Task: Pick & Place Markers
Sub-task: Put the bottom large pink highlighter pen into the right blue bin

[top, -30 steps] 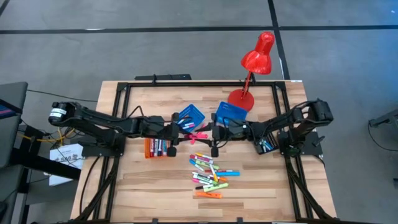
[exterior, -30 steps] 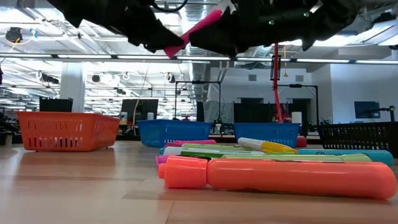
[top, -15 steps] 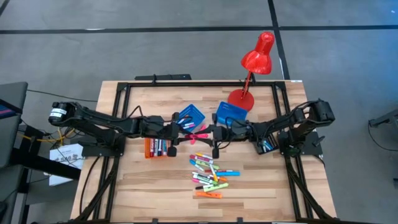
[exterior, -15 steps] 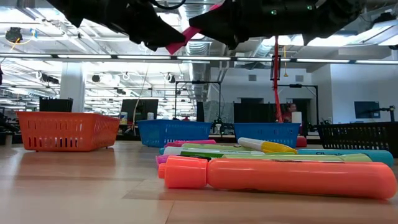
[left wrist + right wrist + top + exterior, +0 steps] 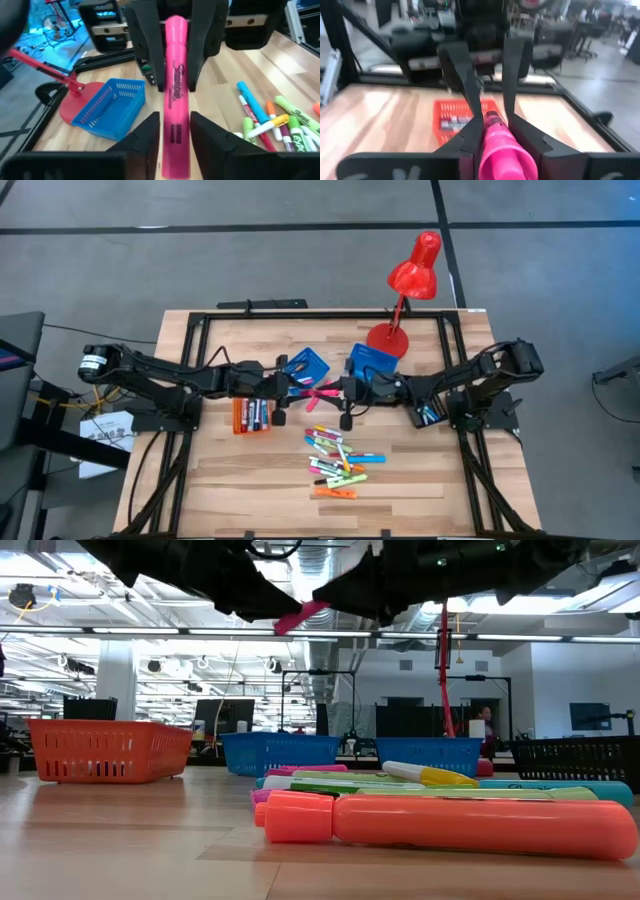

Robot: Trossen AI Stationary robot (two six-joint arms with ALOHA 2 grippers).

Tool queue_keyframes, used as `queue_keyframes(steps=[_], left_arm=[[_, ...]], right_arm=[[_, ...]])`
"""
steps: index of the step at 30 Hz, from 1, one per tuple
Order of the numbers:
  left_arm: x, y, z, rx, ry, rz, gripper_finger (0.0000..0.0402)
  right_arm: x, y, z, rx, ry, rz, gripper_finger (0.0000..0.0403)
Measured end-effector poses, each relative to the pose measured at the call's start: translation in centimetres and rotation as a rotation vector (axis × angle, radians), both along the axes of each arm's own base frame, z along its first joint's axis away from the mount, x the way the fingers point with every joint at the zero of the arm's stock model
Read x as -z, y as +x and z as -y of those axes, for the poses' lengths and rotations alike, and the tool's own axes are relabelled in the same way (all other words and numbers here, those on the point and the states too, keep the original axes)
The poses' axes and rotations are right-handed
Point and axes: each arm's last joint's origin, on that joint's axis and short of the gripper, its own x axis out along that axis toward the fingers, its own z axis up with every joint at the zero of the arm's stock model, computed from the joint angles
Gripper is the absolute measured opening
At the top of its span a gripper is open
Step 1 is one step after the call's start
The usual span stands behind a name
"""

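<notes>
My right gripper is to let go of the pink marker inside the blue tray point(image 5: 369, 368) beside the red desk lamp.
A pink marker point(image 5: 318, 392) hangs in the air between my two grippers, above the table's middle; it also shows in the low view point(image 5: 303, 615). My left gripper point(image 5: 297, 388) comes from the left and is shut on one end. My right gripper point(image 5: 338, 392) comes from the right and is shut on the other end. Many more markers in mixed colours point(image 5: 336, 460) lie in a loose pile on the wood nearer the front edge. An orange tray point(image 5: 252, 416) holds several markers. My left gripper pinches the pink marker's left end point(image 5: 175, 145) between its two fingers. It comes level from the table's left, with the fingers lying along the marker. The marker is lifted clear of the table. My right gripper pinches the marker's right end point(image 5: 501, 147) between its two fingers. It comes level from the table's right, with the fingers along the marker. The marker spans the gap between the two grippers, slightly tilted in the low view.
Two blue trays point(image 5: 305, 365) point(image 5: 372, 360) stand just behind the grippers. A black tray point(image 5: 430, 413) sits at the right under my right arm. A red desk lamp point(image 5: 410, 280) stands at the far right. Bare wood lies at the near left.
Both grippers, with the pink marker between them, have shifted a little toward the table's far edge. In the low view the marker has tipped from a steep slant to a flatter one.
</notes>
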Motion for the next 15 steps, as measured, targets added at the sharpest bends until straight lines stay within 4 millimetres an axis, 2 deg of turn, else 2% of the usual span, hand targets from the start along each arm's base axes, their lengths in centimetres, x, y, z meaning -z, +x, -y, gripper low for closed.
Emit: queue_keyframes(steps=[5,9,15], left_arm=[[0.0,0.0,-0.3,-0.035,-0.038,0.000,0.0158],[0.0,0.0,-0.3,-0.045,-0.075,0.000,0.0185],[0.0,0.0,-0.2,-0.055,-0.135,0.001,0.0187]], right_arm=[[-1.6,-1.9,0.6,0.097,-0.017,-0.086,0.0056],[-2.5,-4.6,1.6,0.330,-0.015,-0.219,0.0061],[-1.7,-7.9,4.3,0.594,0.150,-0.421,0.0065]])
